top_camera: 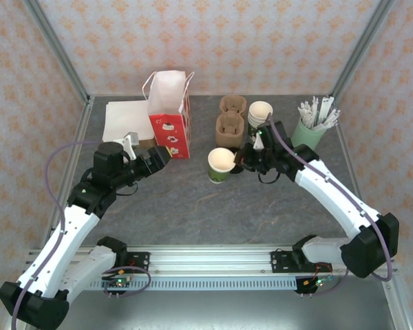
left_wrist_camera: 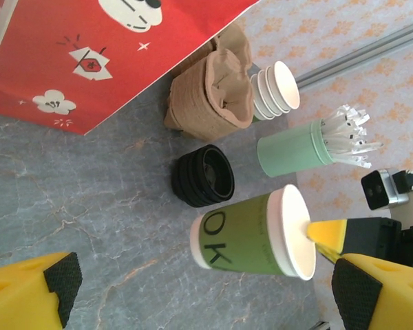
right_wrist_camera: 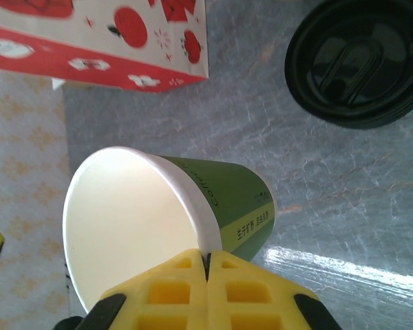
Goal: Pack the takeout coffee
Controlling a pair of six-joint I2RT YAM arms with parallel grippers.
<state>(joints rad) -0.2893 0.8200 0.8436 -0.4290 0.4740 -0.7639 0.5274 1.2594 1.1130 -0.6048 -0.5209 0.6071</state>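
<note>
Next, my right gripper sets the green paper cup down on bare grey table (top_camera: 209, 197) between my grippers, nearer the front edge.
The takeout coffee's green paper cup (top_camera: 221, 165) is held in the air above the table's middle, its cream inside bare, with no lid on it. My right gripper (top_camera: 238, 162) is shut on the cup's rim (right_wrist_camera: 205, 234) from the right, one finger inside and one outside; the pinch (right_wrist_camera: 208, 258) is plain in the right wrist view. In the left wrist view the cup (left_wrist_camera: 251, 234) lies between my left gripper's wide open pads (left_wrist_camera: 63, 280), apart from both. That left gripper (top_camera: 162, 157) hovers left of the cup, beside the red bag.
A stack of black lids (left_wrist_camera: 205, 175) sits just behind the cup. The red and white paper bag (top_camera: 171, 120) stands open at back left, beside white paper (top_camera: 124, 120). Brown cardboard carriers (top_camera: 229, 127), stacked lidless cups (top_camera: 259, 113) and a pale green holder of sticks (top_camera: 308, 130) line the back right.
</note>
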